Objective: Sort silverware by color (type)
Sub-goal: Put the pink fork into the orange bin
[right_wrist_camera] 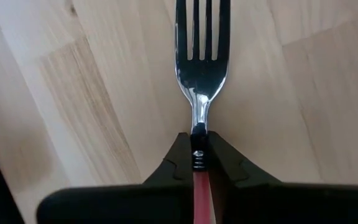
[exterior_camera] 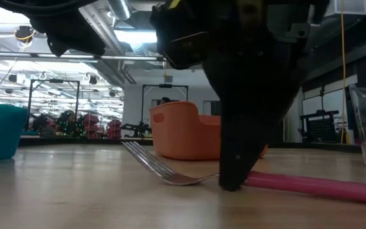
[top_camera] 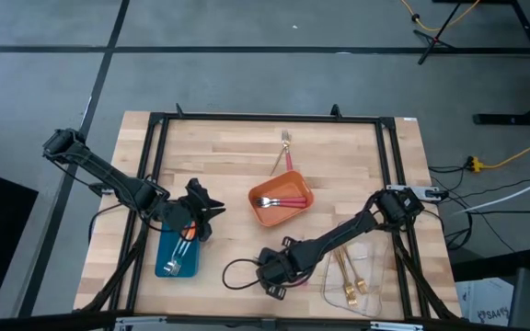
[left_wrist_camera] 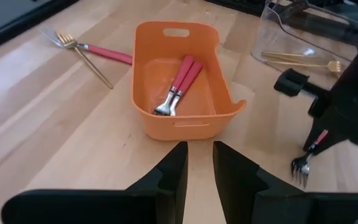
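I will use my right gripper to release the pink-handled fork on top of the matching forks in the orange tray (top_camera: pixel 284 202).
My right gripper (right_wrist_camera: pixel 197 146) is low over the table's near middle (top_camera: pixel 271 273), shut on a silver fork with a pink-red handle (right_wrist_camera: pixel 202 50). My left gripper (left_wrist_camera: pixel 199 165) hovers by the blue tray (top_camera: pixel 166 262), a little open and holding nothing. That tray holds orange-handled forks (top_camera: pixel 185 246). The orange tray (left_wrist_camera: pixel 143 74) holds two pink-handled forks (left_wrist_camera: pixel 182 81). Gold forks (top_camera: pixel 348 271) lie in the clear tray (top_camera: pixel 373 253). A gold fork (left_wrist_camera: pixel 86 56) lies crossed with a pink-handled one (left_wrist_camera: pixel 107 54) on the table's far part. My right gripper pinches the fork between its two fingers at the neck (right_wrist_camera: pixel 197 127), where the pink handle meets the metal. The fingers (exterior_camera: pixel 234 172) come from above, pointing down. The fork lies flat on the table, tines (exterior_camera: pixel 146 159) curving up and handle (exterior_camera: pixel 316 186) on the wood.
A black frame (top_camera: pixel 265 119) runs around the wooden table top. A dark cable loop (top_camera: pixel 237 274) lies beside the right gripper near the near edge. Bare wood shows between the orange tray and the near edge (top_camera: pixel 247 244).
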Robot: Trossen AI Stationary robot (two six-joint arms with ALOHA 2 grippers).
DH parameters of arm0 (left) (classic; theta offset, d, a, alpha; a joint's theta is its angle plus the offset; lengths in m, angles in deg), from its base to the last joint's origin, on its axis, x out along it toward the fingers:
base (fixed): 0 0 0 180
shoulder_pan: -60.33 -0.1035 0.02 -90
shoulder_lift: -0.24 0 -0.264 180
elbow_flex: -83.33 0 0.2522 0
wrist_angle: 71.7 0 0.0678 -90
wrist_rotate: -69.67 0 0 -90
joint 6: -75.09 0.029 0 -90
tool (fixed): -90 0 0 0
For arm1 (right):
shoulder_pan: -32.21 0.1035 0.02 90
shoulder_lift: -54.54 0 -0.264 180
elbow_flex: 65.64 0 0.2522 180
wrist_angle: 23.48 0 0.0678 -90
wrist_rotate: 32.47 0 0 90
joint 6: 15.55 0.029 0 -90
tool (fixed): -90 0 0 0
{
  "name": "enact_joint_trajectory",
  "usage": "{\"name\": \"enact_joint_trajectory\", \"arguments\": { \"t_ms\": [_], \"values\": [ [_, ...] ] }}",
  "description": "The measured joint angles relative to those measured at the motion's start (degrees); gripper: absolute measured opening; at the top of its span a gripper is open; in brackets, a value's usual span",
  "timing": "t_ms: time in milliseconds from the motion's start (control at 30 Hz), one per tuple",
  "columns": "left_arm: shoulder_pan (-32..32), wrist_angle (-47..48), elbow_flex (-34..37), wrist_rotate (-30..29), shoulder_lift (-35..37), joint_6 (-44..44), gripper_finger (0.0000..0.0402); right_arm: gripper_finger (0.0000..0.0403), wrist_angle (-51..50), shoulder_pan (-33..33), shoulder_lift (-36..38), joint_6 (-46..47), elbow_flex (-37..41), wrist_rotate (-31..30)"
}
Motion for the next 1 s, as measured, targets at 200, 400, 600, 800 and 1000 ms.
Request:
{"name": "enact_joint_trajectory", "arguments": {
  "t_ms": [200, 400, 600, 800, 1000],
  "values": [
    [0.02, -0.02, -0.02, 0.57, 1.48, 1.71, 0.007, 0.0004, -3.55, 0.0, 3.74, -0.08, -0.03, 0.23],
    [0.44, 0.28, 0.0, 0.48, 5.7, 6.01, 0.007, 0.0005, -5.89, -0.02, 7.81, -0.14, -0.03, 0.39],
    [0.42, 0.26, 0.0, 0.32, 9.15, 9.64, 0.007, 0.0007, -10.7, -0.36, 14.15, -1.95, -0.1, 0.71],
    [0.42, 0.27, 0.0, 0.24, 9.44, 10.67, 0.007, 0.0005, -17.55, -3.54, 20.63, -7.04, -0.21, -4.2],
    [-0.08, 0.11, 0.0, -1.92, 9.38, 10.71, 0.007, 0.0005, -19.38, -10.48, 24.33, -20.66, -0.27, -9.68]
  ]
}}
